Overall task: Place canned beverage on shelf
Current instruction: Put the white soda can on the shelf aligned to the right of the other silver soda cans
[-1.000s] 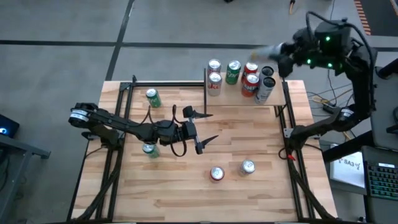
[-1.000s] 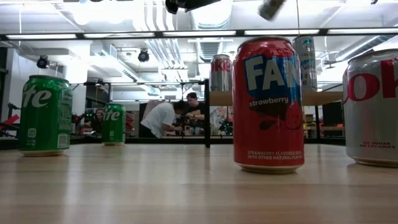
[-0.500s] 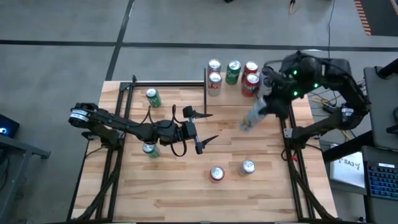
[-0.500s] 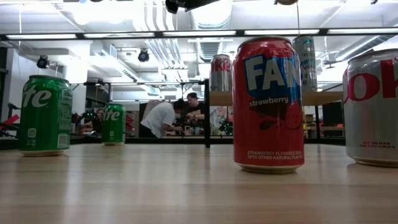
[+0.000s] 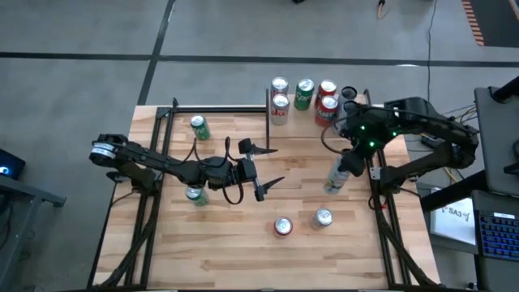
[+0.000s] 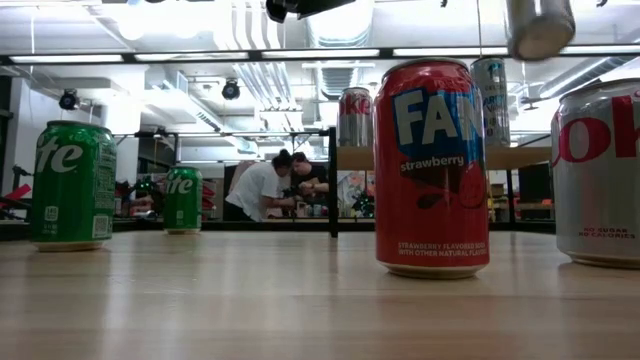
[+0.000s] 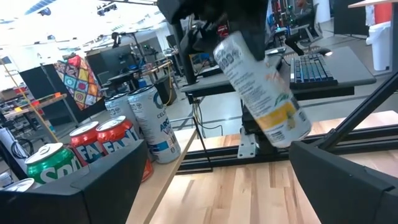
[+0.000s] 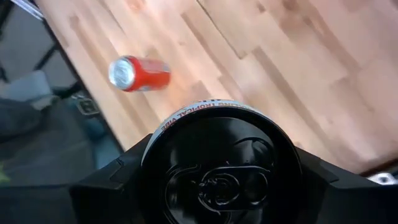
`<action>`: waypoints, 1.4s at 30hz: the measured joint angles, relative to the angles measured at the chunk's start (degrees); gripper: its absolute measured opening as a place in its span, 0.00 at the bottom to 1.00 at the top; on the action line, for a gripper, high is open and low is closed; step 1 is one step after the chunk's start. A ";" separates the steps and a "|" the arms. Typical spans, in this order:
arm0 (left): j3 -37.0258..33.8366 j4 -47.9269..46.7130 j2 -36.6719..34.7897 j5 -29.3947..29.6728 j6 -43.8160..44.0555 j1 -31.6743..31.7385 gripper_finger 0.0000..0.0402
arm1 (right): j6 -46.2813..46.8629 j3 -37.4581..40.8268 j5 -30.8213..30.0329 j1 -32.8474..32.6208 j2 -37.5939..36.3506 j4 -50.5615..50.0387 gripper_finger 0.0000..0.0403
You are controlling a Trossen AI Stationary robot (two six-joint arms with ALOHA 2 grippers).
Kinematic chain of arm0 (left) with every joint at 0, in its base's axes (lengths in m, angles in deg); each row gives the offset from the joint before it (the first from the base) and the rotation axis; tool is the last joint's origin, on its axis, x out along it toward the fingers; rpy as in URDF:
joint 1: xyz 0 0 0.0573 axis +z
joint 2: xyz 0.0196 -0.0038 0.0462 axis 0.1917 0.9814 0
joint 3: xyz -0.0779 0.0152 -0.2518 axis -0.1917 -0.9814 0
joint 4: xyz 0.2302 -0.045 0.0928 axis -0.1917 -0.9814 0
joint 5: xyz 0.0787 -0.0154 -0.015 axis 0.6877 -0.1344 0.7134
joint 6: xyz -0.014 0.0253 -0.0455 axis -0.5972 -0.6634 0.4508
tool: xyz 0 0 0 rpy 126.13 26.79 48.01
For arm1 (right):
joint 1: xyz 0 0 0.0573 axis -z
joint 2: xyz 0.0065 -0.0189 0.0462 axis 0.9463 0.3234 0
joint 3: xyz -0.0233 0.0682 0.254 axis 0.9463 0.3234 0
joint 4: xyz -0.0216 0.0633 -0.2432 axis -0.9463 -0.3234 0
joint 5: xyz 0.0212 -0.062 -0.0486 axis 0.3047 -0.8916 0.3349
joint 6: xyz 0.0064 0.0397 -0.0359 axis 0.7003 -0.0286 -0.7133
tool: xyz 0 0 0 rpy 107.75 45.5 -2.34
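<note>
Next, the left gripper goes to the slim silver can's lower half [image 5: 333,182] [image 7: 277,111] and closes there, because the right gripper holds the can's lid end.
The canned beverage, a tall slim silver can [image 5: 336,176] with a black lid, hangs tilted over the table's right part, in front of the shelf [image 5: 365,122], with my right gripper [image 5: 345,162] shut on it. The left wrist view shows the slim can [image 7: 261,87] slanting in the air; the low view catches only its bottom [image 6: 540,27]. The shelf carries several upright cans [image 5: 305,93] at the table's far right. My left gripper [image 5: 263,166] hovers open and level over the table's middle, with nothing between its fingers. My right gripper pinches the slim can at its lid end [image 8: 163,127], one finger [image 8: 106,186] on each side of the black lid [image 8: 217,180]. The fingers come from above, slanting down. The can hangs tilted below them, its bottom toward the table's near left, clear of the tabletop.
A red can [image 5: 282,227] and a silver can [image 5: 323,217] stand near the table's front. Two green cans [image 5: 199,127] [image 5: 195,195] stand on the left. Black frame posts [image 5: 268,109] edge the shelf and table. People work in the room behind [image 6: 262,190].
My right gripper has swung from high beyond the shelf's far right corner toward the table's near side and down, tipping from nearly level to pointing steeply down. The slim can has come with it, passing over the shelf's right end and now hanging tilted in front of it.
</note>
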 joint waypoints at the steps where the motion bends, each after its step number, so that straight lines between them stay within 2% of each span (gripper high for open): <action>1: 0.00 0.00 0.00 0.00 0.00 0.00 0.94 | -1.14 0.88 -0.39 0.01 -0.65 -0.04 0.59; 7: 0.00 0.18 -0.02 0.00 0.02 0.00 0.94 | -4.54 2.76 -4.71 0.04 -6.26 -0.06 0.59; 11: 0.00 1.35 -0.02 0.00 0.04 0.00 0.94 | -4.21 3.03 -12.21 0.02 -10.50 -0.13 0.59; 14: 0.00 3.17 -0.02 -0.01 0.03 0.00 0.94 | -0.63 3.03 -18.22 0.08 -12.48 -0.16 0.59; 21: 0.05 4.07 -0.02 0.00 0.82 0.00 0.94 | -1.47 4.63 -18.08 0.04 -12.71 -0.14 0.59; 25: 0.09 4.07 -0.02 -0.02 1.25 0.00 0.94 | -1.72 6.63 -21.36 0.09 -10.90 -0.06 0.59; 29: 0.09 3.99 -0.02 -0.18 2.77 0.00 0.94 | -2.71 8.95 -20.95 0.29 -8.61 0.25 0.59; 33: 0.02 3.51 -0.02 -4.04 3.14 0.00 0.94 | -5.75 9.87 -15.66 0.28 -6.67 -0.14 0.59; 36: 0.02 4.54 0.70 -9.37 4.35 0.06 0.94 | -6.23 9.89 -15.32 0.25 -4.66 0.04 0.59; 42: 1.55 7.80 6.22 -10.54 4.48 0.09 0.94 | -6.86 9.68 -15.05 -1.70 -2.04 -0.07 0.59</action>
